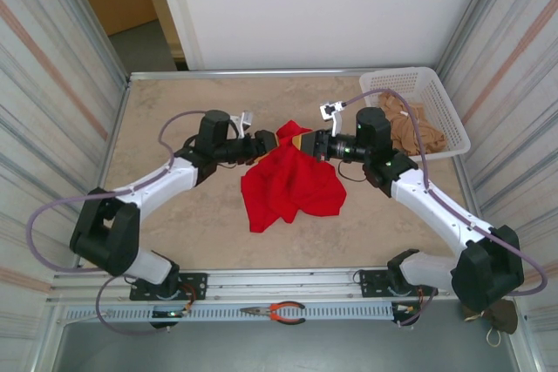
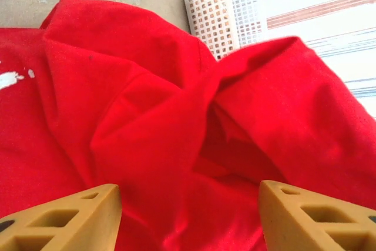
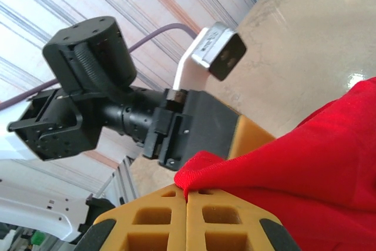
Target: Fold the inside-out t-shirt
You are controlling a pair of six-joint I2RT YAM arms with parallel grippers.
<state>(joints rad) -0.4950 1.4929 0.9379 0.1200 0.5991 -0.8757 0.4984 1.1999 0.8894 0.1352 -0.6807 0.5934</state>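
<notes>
I should take the red cloth lower down (image 1: 303, 165) with my right gripper, as it pinches a bunched fold close to my left gripper. Then both grippers will spread the cloth's edge.
The bright red t-shirt (image 1: 292, 182) lies crumpled at the table's middle, its top edge lifted off the surface. My right gripper (image 1: 302, 141) is shut on a folded hem of that edge; in the right wrist view the pads (image 3: 187, 195) pinch the red cloth (image 3: 305, 157). My left gripper (image 1: 272, 145) faces it from the left, open, close against the raised cloth. In the left wrist view the yellow fingers (image 2: 64, 218) stand wide apart, with folds of the shirt (image 2: 176, 116) just ahead of them. A speck of white lettering (image 2: 9, 79) shows at the left.
A white plastic basket (image 1: 410, 76) at the back right holds a tan-beige garment (image 1: 417, 128). Red-handled pliers (image 1: 275, 311) lie on the rail at the near edge. Striped walls enclose the beige table (image 1: 174, 111) left and right.
</notes>
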